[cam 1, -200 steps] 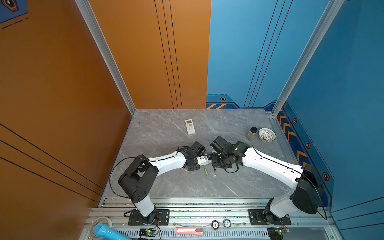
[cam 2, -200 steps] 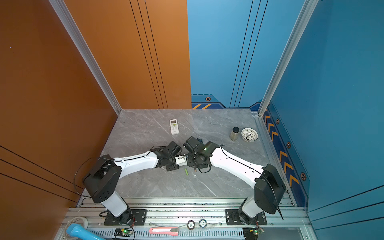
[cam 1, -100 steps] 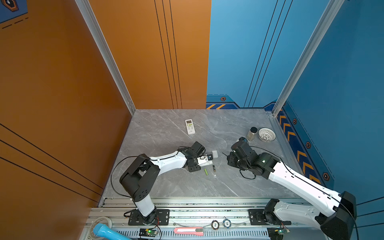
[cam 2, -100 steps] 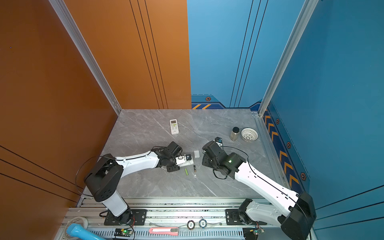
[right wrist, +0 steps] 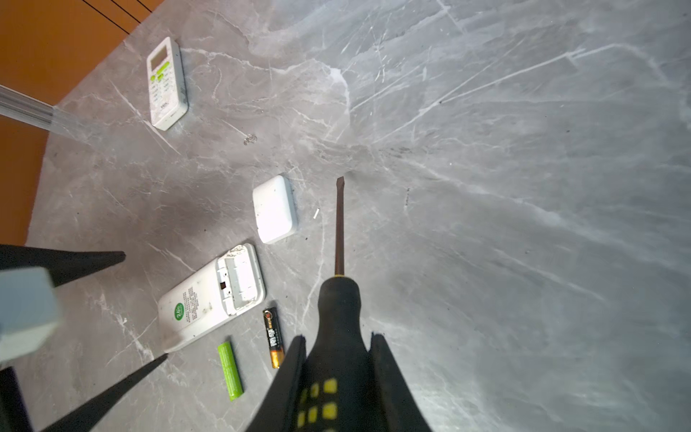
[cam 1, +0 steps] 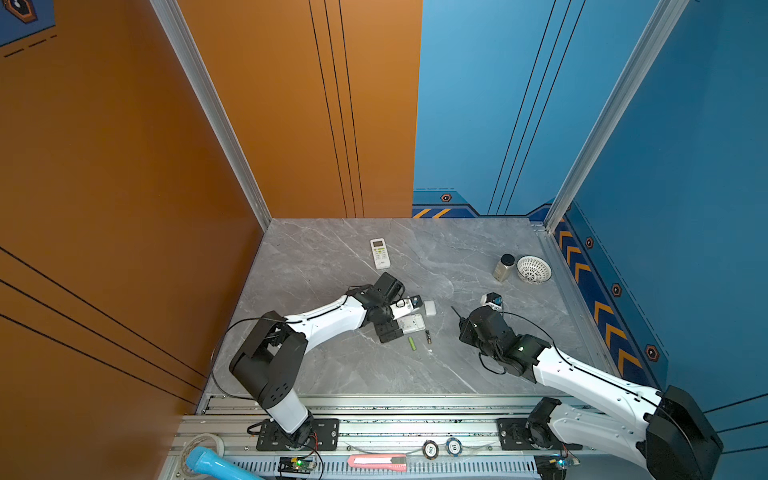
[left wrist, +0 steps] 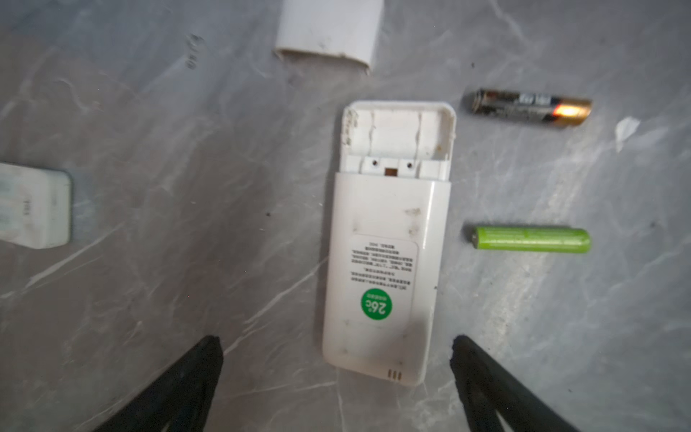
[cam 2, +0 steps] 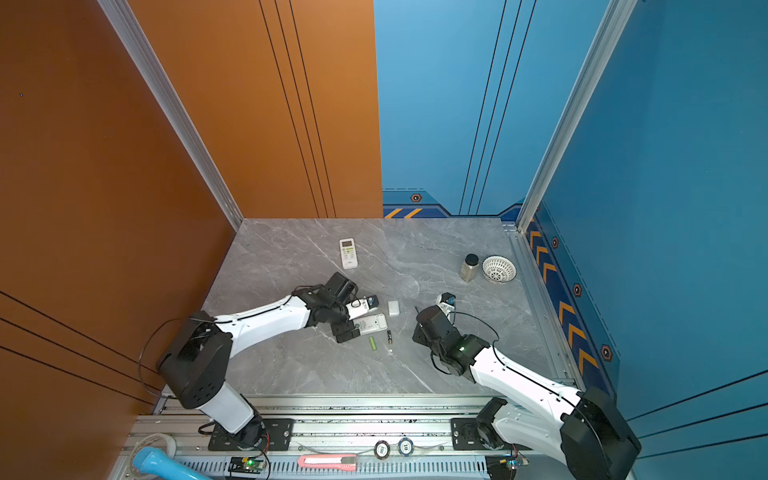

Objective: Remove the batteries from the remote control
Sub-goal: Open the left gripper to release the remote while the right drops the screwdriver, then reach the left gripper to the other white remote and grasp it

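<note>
My left gripper is to go next to the second white remote, which lies face up farther back, and close on its sides (cam 1: 382, 258) (left wrist: 8, 203) by the lower buttons.
The white remote control (left wrist: 385, 243) lies face down on the grey table, and its open battery compartment shows no cell inside. Beside it lie two batteries, a lime green one (left wrist: 531, 238) and a black one with a gold end (left wrist: 529, 107). Both top views show them too: remote control (cam 1: 412, 323), green battery (cam 1: 412, 343), black battery (cam 2: 389, 336). My left gripper (left wrist: 336, 344) is open, its fingers standing clear on both sides of the remote's end. Off to the right, my right gripper (right wrist: 336, 348) is shut on a black-and-yellow screwdriver (right wrist: 339, 232).
The loose white battery cover (right wrist: 275, 209) lies just beyond the remote. A second white remote (cam 1: 380, 252) rests face up farther back. A small jar (cam 1: 504, 267) and a white mesh bowl (cam 1: 534, 270) stand at the back right near the blue wall.
My left gripper has opened wide and let go of the remote. My right arm has pulled away to the right, carrying the screwdriver.
</note>
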### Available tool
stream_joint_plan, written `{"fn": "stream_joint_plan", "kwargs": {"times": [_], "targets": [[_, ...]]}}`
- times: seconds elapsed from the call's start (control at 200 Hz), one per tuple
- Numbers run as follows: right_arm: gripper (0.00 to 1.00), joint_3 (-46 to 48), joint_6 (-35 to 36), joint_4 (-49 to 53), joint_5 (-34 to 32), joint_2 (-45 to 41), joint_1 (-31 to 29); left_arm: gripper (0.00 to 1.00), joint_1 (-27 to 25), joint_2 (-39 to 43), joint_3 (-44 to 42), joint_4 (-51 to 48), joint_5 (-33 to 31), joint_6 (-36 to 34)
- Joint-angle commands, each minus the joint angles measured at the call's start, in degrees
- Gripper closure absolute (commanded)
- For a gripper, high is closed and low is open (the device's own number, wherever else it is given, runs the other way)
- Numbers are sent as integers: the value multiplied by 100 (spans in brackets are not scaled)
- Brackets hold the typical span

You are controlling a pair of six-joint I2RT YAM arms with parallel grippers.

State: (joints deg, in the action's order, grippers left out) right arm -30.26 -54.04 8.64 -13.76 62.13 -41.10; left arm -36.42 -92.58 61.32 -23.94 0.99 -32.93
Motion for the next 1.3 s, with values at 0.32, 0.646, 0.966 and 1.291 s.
{"fn": "stream_joint_plan", "kwargs": {"times": [0.32,0.646,0.966,1.291], "targets": [[23,180,-84,-40,-202,299,52,2,1718,-1477,3032,-1605,1400,4259],[3,-363,458,743,154,-718,520,2,2079,-3134,4973,-2341,419,5278],[3,-275,239,699,389,-418,515,2,2138,-4206,6008,-2481,235,5359],[2,-751,293,1115,652,-413,399,2,2184,-4939,6918,-2493,137,5462]]}}
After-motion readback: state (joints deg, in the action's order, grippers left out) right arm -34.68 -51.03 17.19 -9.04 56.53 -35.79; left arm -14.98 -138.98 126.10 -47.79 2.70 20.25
